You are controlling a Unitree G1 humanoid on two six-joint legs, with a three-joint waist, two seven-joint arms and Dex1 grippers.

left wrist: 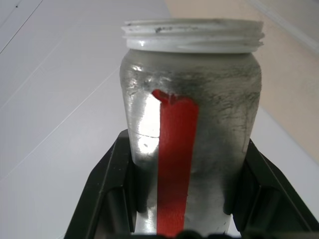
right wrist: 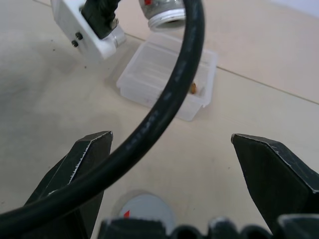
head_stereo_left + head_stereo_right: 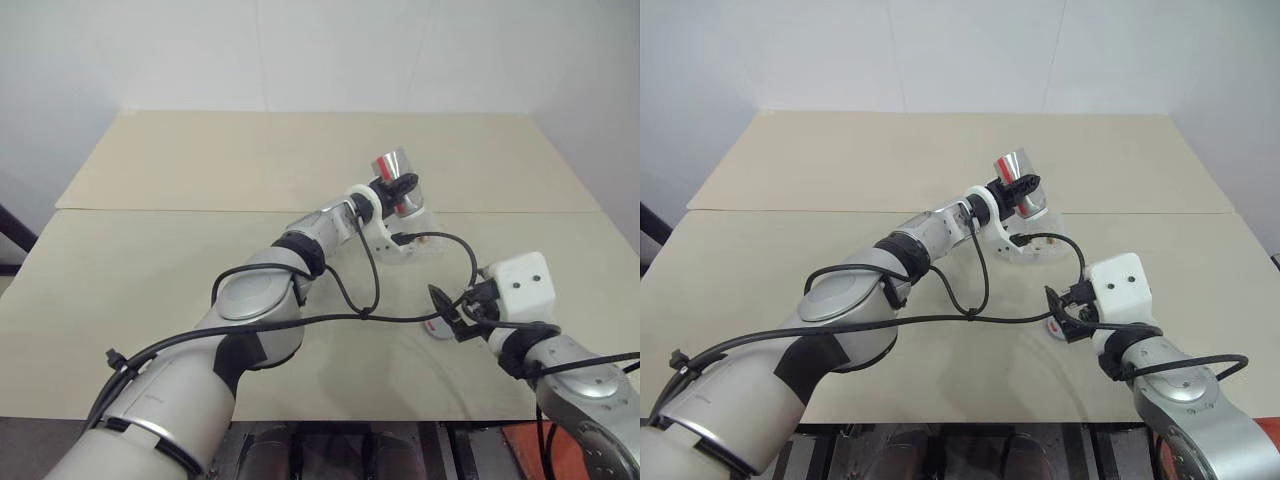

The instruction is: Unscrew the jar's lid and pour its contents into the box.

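My left gripper is going to place the silvery jar down on the table (image 3: 313, 263), beside the clear plastic box and just before the seam. The jar now hangs just above that box.
My left gripper (image 3: 400, 187) is shut on the silvery jar (image 1: 189, 124), which has a red stripe down its side. Its threaded mouth is bare. The jar (image 3: 396, 172) hangs tilted, mouth down, just above the clear plastic box (image 2: 159, 69) on the table. A tiny brownish piece of the contents (image 2: 193, 88) lies inside the box near its wall. The grey lid (image 2: 144, 211) with a red mark lies flat on the table. Directly over the lid, my right gripper (image 2: 172, 139) stands open, holding nothing.
A black cable (image 2: 169, 94) from the left arm loops in front of the right gripper, between it and the box. The tan table (image 3: 200, 160) stretches wide to the left and back, with a seam across it.
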